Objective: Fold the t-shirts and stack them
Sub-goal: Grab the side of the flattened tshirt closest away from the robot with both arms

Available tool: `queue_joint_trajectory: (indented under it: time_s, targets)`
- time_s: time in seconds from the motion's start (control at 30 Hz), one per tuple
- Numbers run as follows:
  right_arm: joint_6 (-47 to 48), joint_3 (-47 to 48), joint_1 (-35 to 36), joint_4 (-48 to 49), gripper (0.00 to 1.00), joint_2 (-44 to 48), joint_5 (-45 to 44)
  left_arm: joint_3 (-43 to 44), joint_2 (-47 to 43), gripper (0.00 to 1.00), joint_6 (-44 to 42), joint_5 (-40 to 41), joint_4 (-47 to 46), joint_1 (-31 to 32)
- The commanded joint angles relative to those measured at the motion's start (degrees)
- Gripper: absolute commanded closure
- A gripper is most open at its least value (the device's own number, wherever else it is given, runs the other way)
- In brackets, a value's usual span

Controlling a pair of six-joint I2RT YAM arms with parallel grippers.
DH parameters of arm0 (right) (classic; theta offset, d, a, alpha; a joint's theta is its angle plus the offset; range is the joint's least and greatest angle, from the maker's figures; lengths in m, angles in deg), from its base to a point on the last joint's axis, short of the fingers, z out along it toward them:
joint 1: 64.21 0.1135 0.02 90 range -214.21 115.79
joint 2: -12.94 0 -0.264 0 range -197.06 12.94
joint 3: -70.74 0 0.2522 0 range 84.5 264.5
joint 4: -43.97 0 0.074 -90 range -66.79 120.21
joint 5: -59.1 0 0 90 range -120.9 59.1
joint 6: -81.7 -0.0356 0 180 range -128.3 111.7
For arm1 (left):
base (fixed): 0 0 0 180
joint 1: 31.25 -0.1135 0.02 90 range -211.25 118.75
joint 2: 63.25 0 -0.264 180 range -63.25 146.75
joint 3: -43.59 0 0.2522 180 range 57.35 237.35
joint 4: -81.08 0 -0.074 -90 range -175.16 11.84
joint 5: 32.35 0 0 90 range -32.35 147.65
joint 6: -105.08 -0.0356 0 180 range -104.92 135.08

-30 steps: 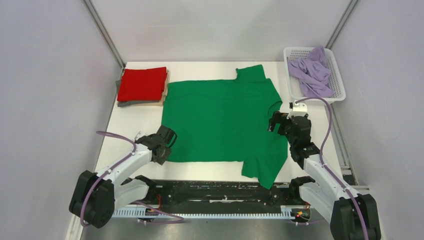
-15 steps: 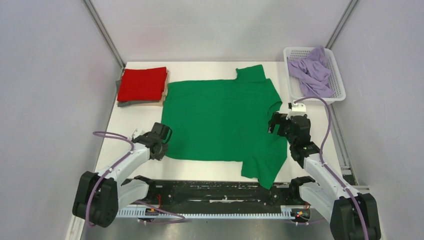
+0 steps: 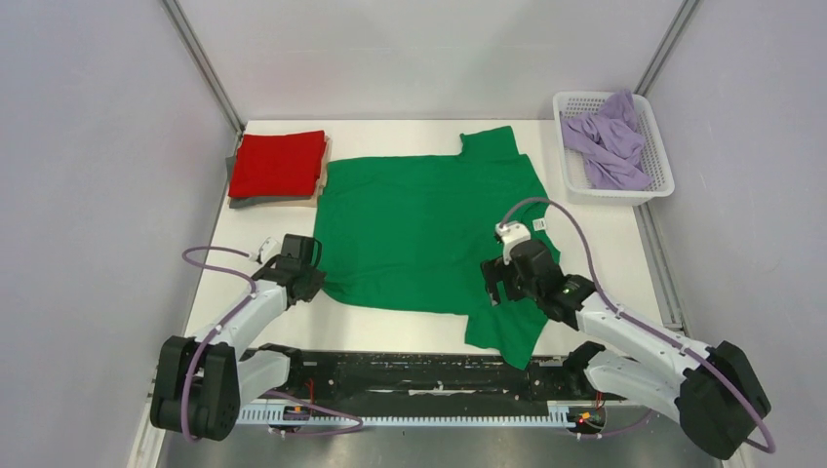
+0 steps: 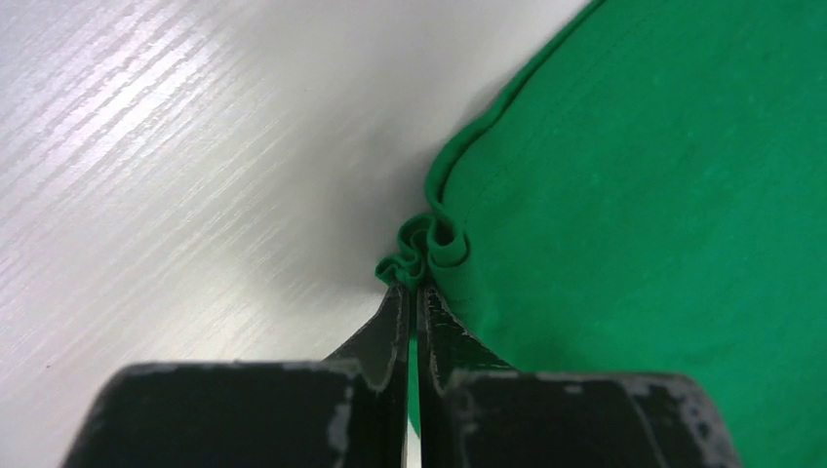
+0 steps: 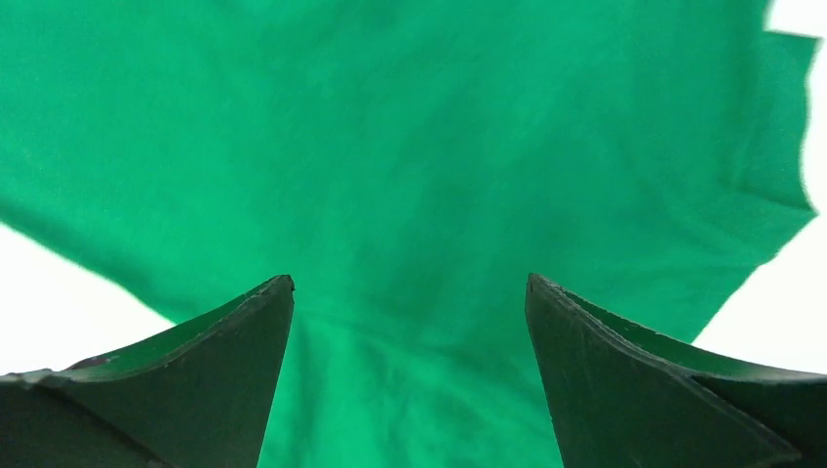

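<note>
The hem corner will go down partway along the green t-shirt's hem [image 3: 330, 228] [image 4: 634, 49], below the red tee, from my left gripper.
A bright green t-shirt [image 3: 429, 229] lies spread flat on the white table, one sleeve at the far side and one hanging toward the near edge. My left gripper [image 3: 312, 285] is at its near left corner, shut on the bunched green hem [image 4: 421, 253], low over the table; it also shows in the left wrist view [image 4: 412, 289]. My right gripper [image 3: 495, 285] is open and empty, hovering over the shirt by the near sleeve; green cloth [image 5: 419, 146] fills the space between its fingers [image 5: 278, 302].
A folded red tee [image 3: 278, 163] tops a grey/tan folded stack [image 3: 275, 202] at the far left. A white mesh basket [image 3: 665, 166] at the far right holds crumpled lavender tees [image 3: 610, 141]. Metal frame posts stand at the table's back corners.
My right arm swung left and nearer, from the shirt's right edge to over its near sleeve. My left gripper moved left and slightly away, drawing the hem corner with it.
</note>
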Motion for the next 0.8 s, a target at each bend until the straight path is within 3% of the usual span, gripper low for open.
queue_joint_trajectory:
  time_s: [0.0, 0.17, 0.43, 0.63, 0.77]
  targets:
    - [0.4, 2.5, 8.0, -11.5, 0.12, -0.2, -0.4, -2.2, -0.8, 0.98, -2.8, -2.9, -1.7, -0.1]
    - [-0.2, 1.7, 16.1, -18.6, 0.25, 0.8, 3.5, -2.2, -2.9, 0.98, -3.0, -1.7, 0.0, -0.1]
    - [-1.0, -2.9, 23.5, -16.0, 0.32, 2.3, 8.4, -3.9, -2.4, 0.98, -2.4, -1.1, -1.7, -0.1]
    - [-3.3, -4.3, 25.6, -17.1, 0.34, 0.9, 5.6, -3.3, -2.2, 0.98, -3.6, -0.8, -1.5, -0.1]
    - [-4.9, -5.1, 25.9, -16.1, 0.42, 0.1, 4.8, -3.5, -2.4, 0.98, -3.6, -1.0, -1.6, -0.1]
